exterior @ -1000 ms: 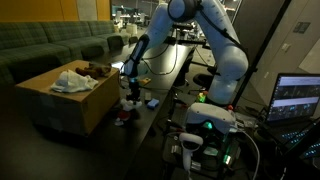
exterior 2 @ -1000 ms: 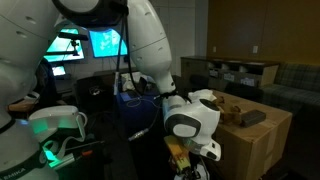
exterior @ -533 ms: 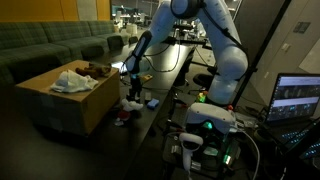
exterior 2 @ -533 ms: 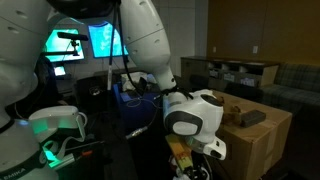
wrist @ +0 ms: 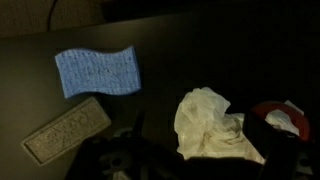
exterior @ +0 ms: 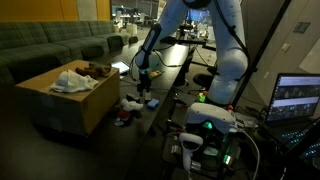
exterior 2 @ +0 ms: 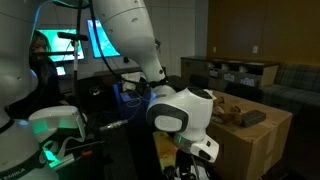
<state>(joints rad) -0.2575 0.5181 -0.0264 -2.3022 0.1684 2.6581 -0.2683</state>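
Observation:
I will move next to the middle of the blue cloth (exterior: 152, 103) (wrist: 95, 73), next to the beige rectangular piece, and close my gripper there.
In the wrist view a crumpled white cloth (wrist: 212, 124) lies on the dark table, below and between the two dark fingers of my gripper (wrist: 200, 165), which stand wide apart with nothing in them. A flat blue cloth (wrist: 97, 72) lies to its upper left. A beige rectangular piece (wrist: 67, 129) sits at lower left and a red object (wrist: 282, 116) at the right edge. In an exterior view the gripper (exterior: 143, 84) hangs above the white cloth (exterior: 131, 103), the blue cloth (exterior: 152, 102) and the red object (exterior: 123, 116).
A cardboard box (exterior: 65, 102) with a white rag (exterior: 72, 80) on top stands on the table, with a green sofa (exterior: 45, 45) behind it. A lit laptop screen (exterior: 300, 98) is at the right. My white arm blocks much of an exterior view.
The gripper has opened and let go of the white cloth, then risen and swung away from the box. The cloth stays on the table.

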